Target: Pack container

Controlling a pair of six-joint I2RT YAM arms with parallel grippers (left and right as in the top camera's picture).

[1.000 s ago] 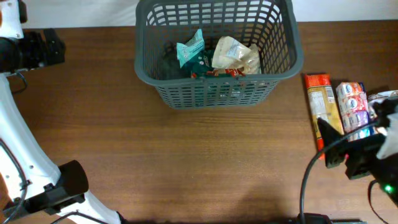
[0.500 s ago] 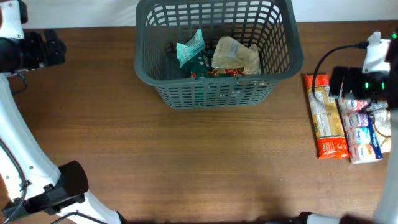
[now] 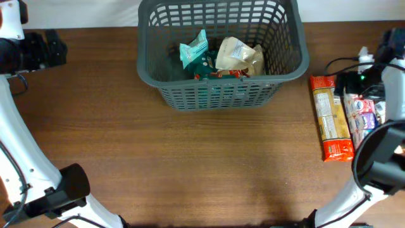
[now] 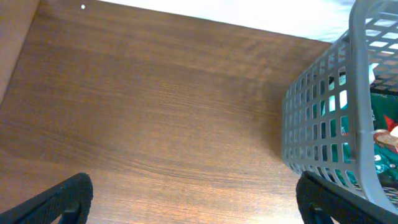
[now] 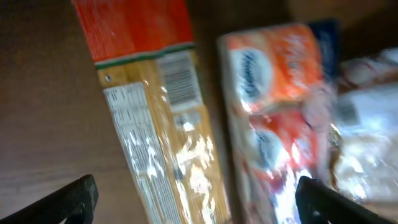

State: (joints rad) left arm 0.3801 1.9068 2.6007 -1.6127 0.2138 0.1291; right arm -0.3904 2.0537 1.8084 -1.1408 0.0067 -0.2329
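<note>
Next, my right gripper should close on the tan part [image 3: 325, 102] [image 5: 158, 115] of the long orange pasta pack, just below the pack's far end.
The dark grey slotted basket [image 3: 221, 76] stands at the back middle of the table and holds a teal pack [image 3: 193, 49] and a beige pack [image 3: 238, 56]. Its wall also shows in the left wrist view [image 4: 323, 124]. A long orange pasta pack [image 3: 330, 117] and an orange, white and blue pack [image 3: 366, 117] lie at the right. My right gripper [image 3: 366, 92] hovers over them, open and empty. In its wrist view [image 5: 199, 205] the pasta pack [image 5: 155, 112] and the orange pack [image 5: 273, 106] lie between the wide-apart fingers. My left gripper [image 3: 47, 49] is open and empty, left of the basket.
A clear shiny pack [image 5: 370, 124] lies at the far right edge beside the orange pack. The right arm's cable loops above the packs [image 3: 338, 63]. Bare wooden table [image 4: 155, 112] stretches left of the basket.
My right arm has swung from the front right corner back over the packs at the right. The packs, the basket and the left arm have not moved.
</note>
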